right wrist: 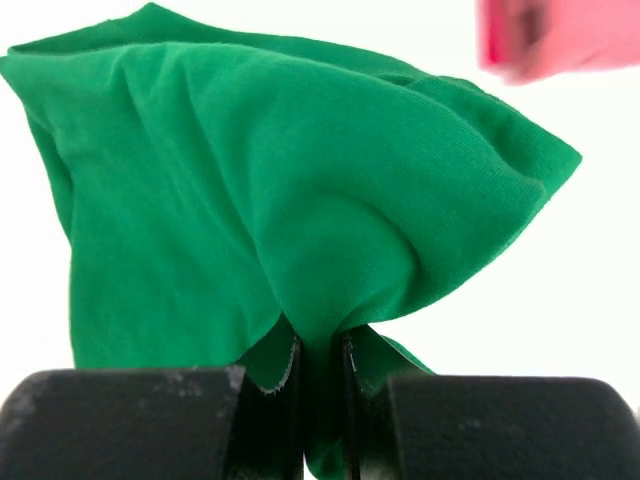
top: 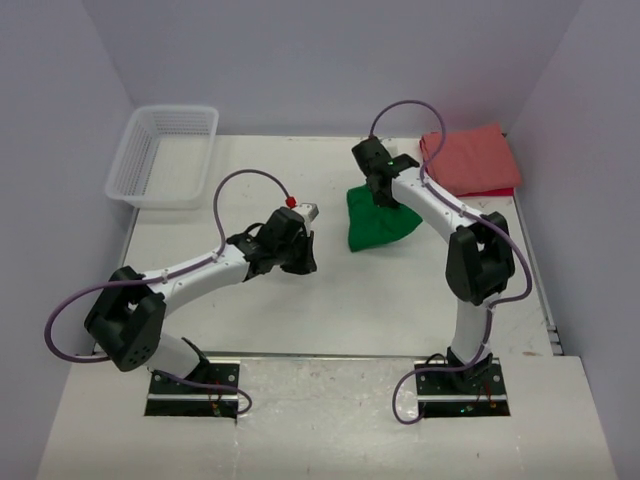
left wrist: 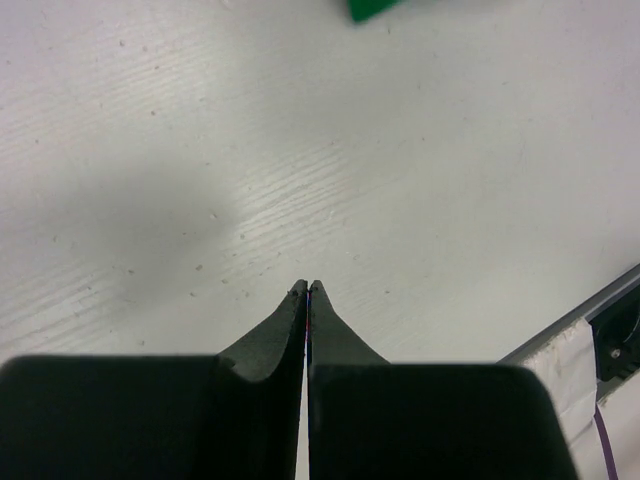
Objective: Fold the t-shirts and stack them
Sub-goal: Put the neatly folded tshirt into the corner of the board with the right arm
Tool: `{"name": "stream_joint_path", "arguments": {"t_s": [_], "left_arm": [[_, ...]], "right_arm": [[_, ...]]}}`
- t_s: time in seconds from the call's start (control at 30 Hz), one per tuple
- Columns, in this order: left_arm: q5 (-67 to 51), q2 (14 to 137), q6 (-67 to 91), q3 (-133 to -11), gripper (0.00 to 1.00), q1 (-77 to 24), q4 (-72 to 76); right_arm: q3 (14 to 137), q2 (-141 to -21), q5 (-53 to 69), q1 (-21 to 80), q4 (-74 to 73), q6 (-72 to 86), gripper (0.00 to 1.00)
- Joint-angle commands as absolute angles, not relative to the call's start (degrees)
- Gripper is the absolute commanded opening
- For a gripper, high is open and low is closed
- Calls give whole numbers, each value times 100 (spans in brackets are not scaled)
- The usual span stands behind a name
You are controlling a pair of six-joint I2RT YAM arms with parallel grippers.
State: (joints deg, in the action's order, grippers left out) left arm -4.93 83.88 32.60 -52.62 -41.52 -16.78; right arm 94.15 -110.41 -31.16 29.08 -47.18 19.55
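Observation:
My right gripper needs to lay the green t-shirt flat on top of the folded salmon-red t-shirt [top: 471,162], and then my gripper needs to let go of it there.
The green t-shirt [top: 378,222] hangs bunched in folds right of the table's middle. My right gripper [top: 380,188] is shut on a pinch of its cloth; in the right wrist view the green t-shirt [right wrist: 280,200] spreads in folds from between the fingers [right wrist: 320,345]. The salmon-red t-shirt [top: 470,160] lies folded at the back right corner, and its blurred edge shows in the right wrist view [right wrist: 560,35]. My left gripper [top: 303,255] is shut and empty over bare table, left of the green shirt; its closed fingertips [left wrist: 307,290] hover above the table, with a green corner [left wrist: 372,8] far ahead.
A white plastic mesh basket [top: 165,155] stands at the back left corner. The table's right edge has a metal rail [top: 540,290]. Purple cables loop off both arms.

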Motion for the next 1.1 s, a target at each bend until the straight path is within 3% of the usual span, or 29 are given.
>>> {"name": "stream_joint_path", "arguments": {"t_s": [0.0,0.37,0.67,0.8,1.07], "left_arm": [[-764,8235,3120,-5081,0,-4140,-1442],[-1239,8314,3102,-4658,0,-4131,-1047],[-1521,8517,3138,-4544,0,-4131,-853],[-1529,8595,3120,-4544,0,-4113,-809],[-1573,8727,3111,-4588,0,-4069,-765]], "right_arm": [[10028,-11267,-4252,2576,-4642,1320,0],[11513,-12181,-4834,1767,-2779,-1402,0],[13332,-13113,-5080,1512,-2171,-3215,0],[13246,-13096,-5010,1450,-2197,-3313,0],[11628,-11883,-4492,1450,-2030,-2628,0]]}}
